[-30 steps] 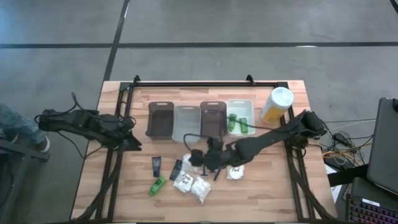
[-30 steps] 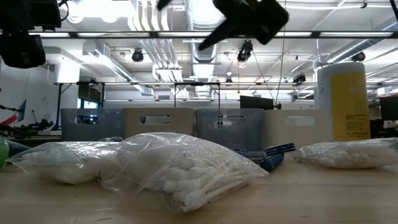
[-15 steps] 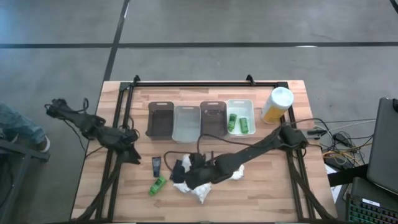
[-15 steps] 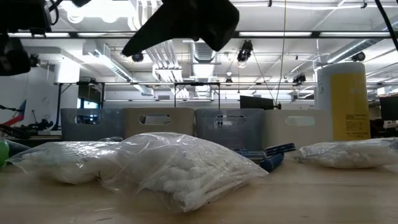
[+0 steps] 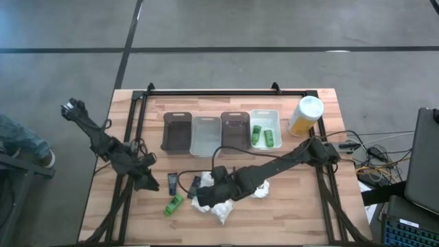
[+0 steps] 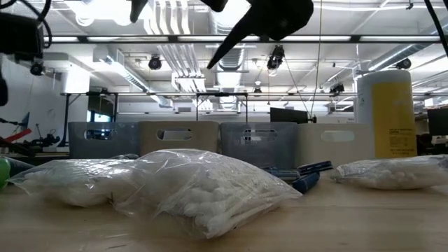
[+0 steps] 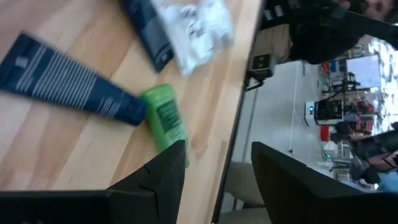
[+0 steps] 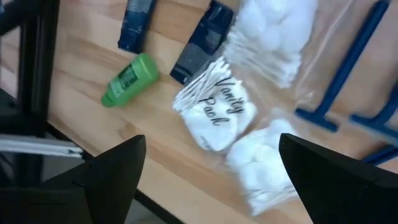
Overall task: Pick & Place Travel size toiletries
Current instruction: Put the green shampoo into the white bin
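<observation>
Next, I move my left gripper next to the loose green bottle that is beside the dark blue tube, and close it on the bottle's body [image 5: 170, 208] [image 7: 175, 142] near its cap.
Loose on the wood lie two dark blue tubes [image 5: 172, 181] [image 5: 194, 185], a green bottle [image 5: 173, 204], white wrapped packets [image 5: 223, 211] [image 5: 260, 189] and blue razors [image 8: 348, 68]. Two more green bottles [image 5: 265, 136] sit in the white bin [image 5: 265, 118]. My right gripper [image 5: 204, 195] hovers open above the packets [image 8: 217, 112], touching none. My left gripper [image 5: 149, 181] is open beside the left tube [image 7: 68, 84], with the green bottle [image 7: 165, 118] just ahead of its fingers.
Four bins [image 5: 176, 132] [image 5: 206, 135] [image 5: 235, 130] stand in a row at the far side, the yellow canister [image 5: 305, 115] to their right. The table's near edge [image 7: 236, 112] runs close to the green bottle. Bare wood lies at the near right.
My right gripper has swung from the razors toward the table's left and near edge, and now stands over the packets. My left arm has stretched out toward the near edge and right, bringing its gripper close to the dark blue tube and green bottle. The items have stayed put.
</observation>
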`<state>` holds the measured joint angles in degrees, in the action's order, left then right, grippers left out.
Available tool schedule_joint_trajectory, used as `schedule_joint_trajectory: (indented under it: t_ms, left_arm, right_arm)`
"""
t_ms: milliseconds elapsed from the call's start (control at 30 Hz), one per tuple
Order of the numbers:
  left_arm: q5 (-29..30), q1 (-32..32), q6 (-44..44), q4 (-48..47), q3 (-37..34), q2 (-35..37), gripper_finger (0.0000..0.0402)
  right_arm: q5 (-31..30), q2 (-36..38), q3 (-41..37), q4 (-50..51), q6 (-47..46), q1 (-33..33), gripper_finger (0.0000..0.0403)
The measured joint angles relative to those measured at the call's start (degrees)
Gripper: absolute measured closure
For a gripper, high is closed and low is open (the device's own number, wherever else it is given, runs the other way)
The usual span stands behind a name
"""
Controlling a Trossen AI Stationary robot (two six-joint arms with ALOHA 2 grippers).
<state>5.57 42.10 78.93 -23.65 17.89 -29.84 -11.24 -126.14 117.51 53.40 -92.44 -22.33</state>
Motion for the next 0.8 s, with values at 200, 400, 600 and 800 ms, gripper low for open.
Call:
schedule_joint_trajectory:
  t_ms: [200, 400, 600, 800]
  left_arm:
    - [0.1, 4.2, 10.5, 0.3, -1.3, -4.0, 0.0213]
    - [3.3, 8.3, 13.5, 0.7, 2.2, -11.4, 0.0213]
    - [5.2, 9.7, 13.2, 0.5, 7.9, -20.9, 0.0213]
    - [5.2, 9.7, 11.7, 0.7, 11.7, -30.5, 0.0213]
  right_arm:
    - [0.7, 0.0, -0.2, 2.6, 5.8, 0.0, 0.0039]
    - [0.6, 0.0, -0.3, 11.4, 5.2, 0.4, 0.0039]
    - [-0.7, 0.0, -0.3, 16.3, 7.2, 0.3, 0.0039]
    - [-1.9, 0.0, -0.3, 16.9, 10.0, 1.1, 0.0039]
